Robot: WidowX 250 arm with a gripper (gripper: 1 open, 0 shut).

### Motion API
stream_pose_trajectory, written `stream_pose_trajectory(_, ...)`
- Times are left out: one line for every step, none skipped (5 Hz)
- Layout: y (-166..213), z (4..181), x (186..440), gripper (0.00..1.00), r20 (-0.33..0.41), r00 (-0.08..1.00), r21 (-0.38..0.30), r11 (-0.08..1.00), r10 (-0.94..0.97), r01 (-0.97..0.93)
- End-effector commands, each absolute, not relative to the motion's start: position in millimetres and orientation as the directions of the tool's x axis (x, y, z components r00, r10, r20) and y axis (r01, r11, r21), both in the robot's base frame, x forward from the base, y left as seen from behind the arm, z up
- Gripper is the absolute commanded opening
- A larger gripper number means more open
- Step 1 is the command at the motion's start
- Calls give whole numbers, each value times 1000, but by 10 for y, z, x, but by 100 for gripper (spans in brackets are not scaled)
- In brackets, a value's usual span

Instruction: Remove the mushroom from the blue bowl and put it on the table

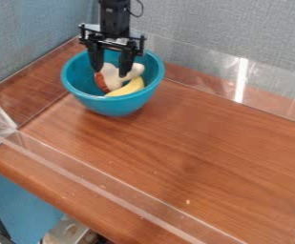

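Observation:
My open gripper needs to go lower and close around the mushroom's reddish-brown cap (pixel 101 82) before lifting, because its cream stem reaches past one finger.
The blue bowl (pixel 112 91) sits at the back left of the wooden table (pixel 188 152). Inside it lies the mushroom (pixel 119 74), cream stem and reddish-brown cap, beside a yellow banana-like piece (pixel 128 89). My black gripper (pixel 114 63) hangs straight down into the bowl with its fingers spread open on either side of the mushroom. The fingers (pixel 96 57) partly cover the mushroom; I cannot tell whether they touch it.
Low clear acrylic walls (pixel 226 71) edge the table on all sides. A blue-grey backdrop stands behind. Bare wood stretches to the right and front of the bowl.

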State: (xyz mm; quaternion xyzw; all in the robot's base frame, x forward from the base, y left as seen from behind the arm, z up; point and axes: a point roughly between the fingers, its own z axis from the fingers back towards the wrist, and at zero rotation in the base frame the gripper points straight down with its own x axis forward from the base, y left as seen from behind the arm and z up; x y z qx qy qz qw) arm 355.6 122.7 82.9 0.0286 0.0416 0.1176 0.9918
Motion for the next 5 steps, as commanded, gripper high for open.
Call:
stream_pose_trajectory(1269,925,3689,0,-30,972,101,968,233,-229)
stream_pose_trajectory(1326,846,3759,0,-36,971,115,966,235,-229)
stream_pose_trajectory(1321,825,3767,100,-52,972,129,967,228,-220)
stream_pose_trajectory(1318,814,3771,100,-66,972,137,967,227,-217)
stream_pose_trajectory(1314,849,3781,0,-64,973,134,968,221,-211)
